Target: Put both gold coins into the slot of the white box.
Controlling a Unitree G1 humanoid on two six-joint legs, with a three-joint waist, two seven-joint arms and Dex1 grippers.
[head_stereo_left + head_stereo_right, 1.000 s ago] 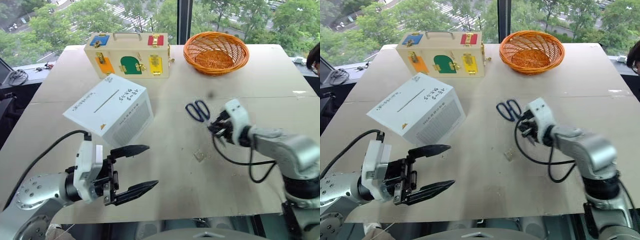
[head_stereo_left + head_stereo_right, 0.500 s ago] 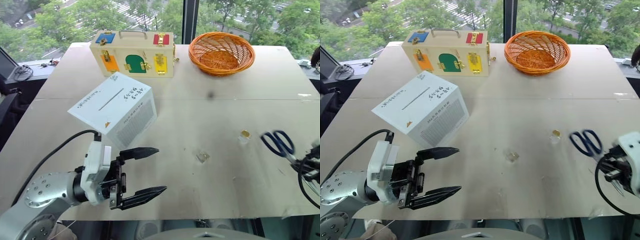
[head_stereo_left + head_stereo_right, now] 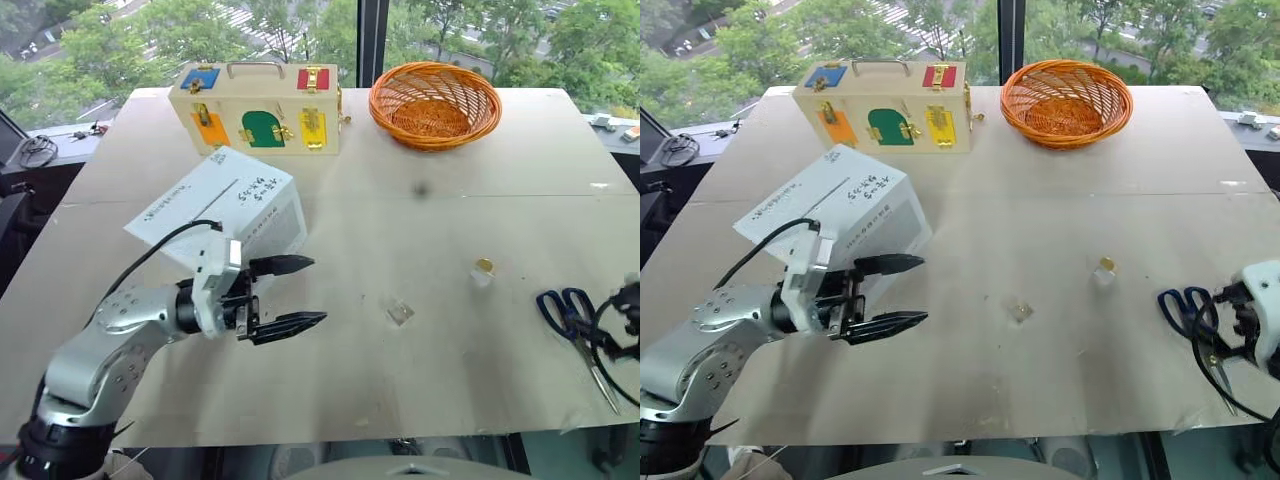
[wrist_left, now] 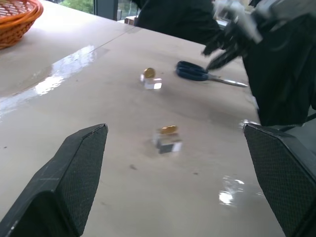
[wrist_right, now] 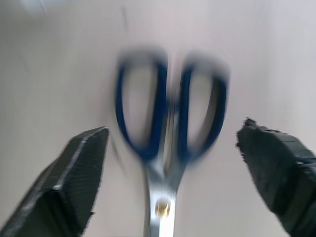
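Note:
I will close my right gripper on the flat sides of the gold coin (image 3: 485, 266) that stands on the clear square nearer the blue-handled scissors.
The white box (image 3: 250, 215) lies tilted at the table's left, its slot (image 3: 213, 200) showing as a thin dark line on the top face. Two gold coins rest on small clear squares: one (image 3: 485, 265) right of centre, the other (image 4: 168, 130) at mid-table. My left gripper (image 3: 305, 292) hovers open just in front of the box, pointing right toward the nearer coin, with nothing between its fingers. At the table's right edge my right gripper (image 5: 172, 131) is open, its fingers (image 5: 81, 168) spread wide on either side of the blue-handled scissors (image 3: 570, 315), which lie flat.
A cream wooden case (image 3: 258, 108) with coloured latched doors stands at the back left. An orange wicker basket (image 3: 433, 103) sits at the back right. The scissors lie close to the table's right front edge.
My right gripper carried the scissors from mid-table to the right edge and opened, leaving them on the table. My left gripper moved forward, nearer the box and coins.

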